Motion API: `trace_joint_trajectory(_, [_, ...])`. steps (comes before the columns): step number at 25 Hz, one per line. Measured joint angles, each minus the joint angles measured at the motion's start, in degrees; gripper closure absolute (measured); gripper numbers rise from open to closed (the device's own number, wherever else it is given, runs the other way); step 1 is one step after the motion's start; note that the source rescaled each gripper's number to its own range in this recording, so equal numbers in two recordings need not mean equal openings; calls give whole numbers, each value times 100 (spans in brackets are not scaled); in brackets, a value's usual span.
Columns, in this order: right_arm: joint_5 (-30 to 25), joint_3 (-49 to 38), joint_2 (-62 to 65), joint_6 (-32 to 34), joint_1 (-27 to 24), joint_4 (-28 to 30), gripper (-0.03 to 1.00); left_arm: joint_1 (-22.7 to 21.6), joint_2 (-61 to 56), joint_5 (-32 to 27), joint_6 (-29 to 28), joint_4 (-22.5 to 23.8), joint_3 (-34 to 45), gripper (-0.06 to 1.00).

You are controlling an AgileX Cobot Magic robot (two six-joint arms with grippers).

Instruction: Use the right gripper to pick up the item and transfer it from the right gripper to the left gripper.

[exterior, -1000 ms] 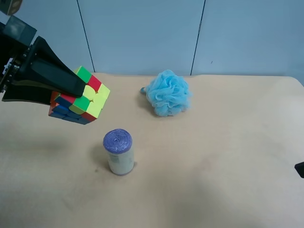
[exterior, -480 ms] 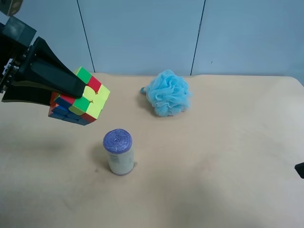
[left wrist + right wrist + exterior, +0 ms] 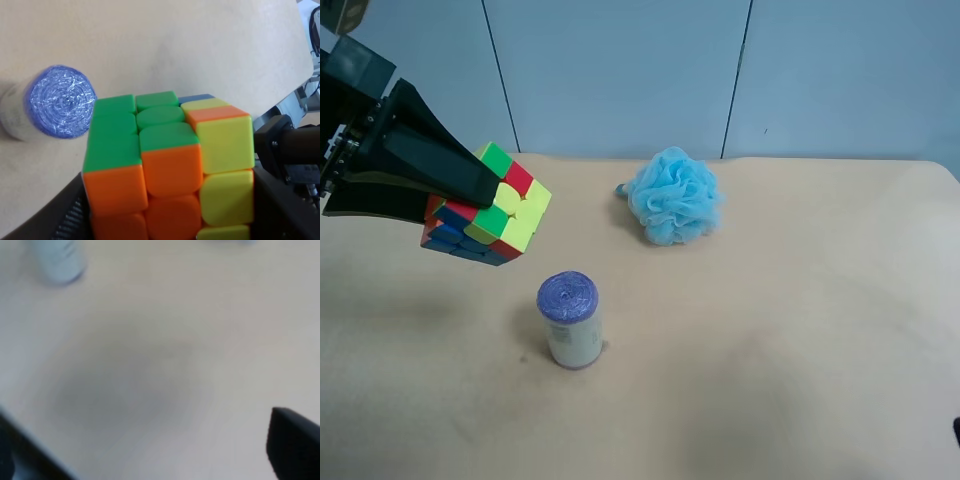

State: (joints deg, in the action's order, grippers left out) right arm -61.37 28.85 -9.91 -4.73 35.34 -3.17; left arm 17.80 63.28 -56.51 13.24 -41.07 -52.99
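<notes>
I need to use my left gripper to set the puzzle cube free on the bare table (image 3: 372, 256) past the white cylinder, away from the pouf. The cube still hangs above the table.
The puzzle cube (image 3: 485, 205) hangs above the table (image 3: 800, 300), clamped between the long black wedge fingers of my left gripper (image 3: 460, 205), the arm at the exterior high view's left. In the left wrist view the cube (image 3: 165, 170) shows green, orange and yellow faces, with the gripper (image 3: 170, 215) shut on its sides. My right gripper (image 3: 150, 445) shows only as two dark fingertips far apart over bare table, open and empty, in a blurred view. Only a dark sliver (image 3: 957, 430) of that arm shows at the exterior high view's right edge.
A purple-topped white cylinder (image 3: 570, 320) stands upright just below and in front of the cube; it also shows in the left wrist view (image 3: 55, 102). A light-blue bath pouf (image 3: 673, 196) lies near the table's back edge. Black equipment (image 3: 295, 150) sits beyond the table's edge.
The dark bit of the right arm at the exterior high view's right edge has slid down, almost out of frame. The left gripper and cube have not visibly moved.
</notes>
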Motion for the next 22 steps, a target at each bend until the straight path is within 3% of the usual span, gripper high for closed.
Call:
trace_joint_trajectory(6, [0,0,851,0,-1551,0,-3,0,0,0,0,5,0,94])
trace_joint_trajectory(9, [-4,0,1003,0,-2049,0,-3,0,0,26,0,15,0,94])
trace_joint_trajectory(16, [-4,0,1003,0,-2329,-1,-3,0,0,101,0,152,0,94])
trace_joint_trajectory(22, [-4,0,1003,0,-2329,-1,-3,-74,266,-174,-292,1486,-597,94])
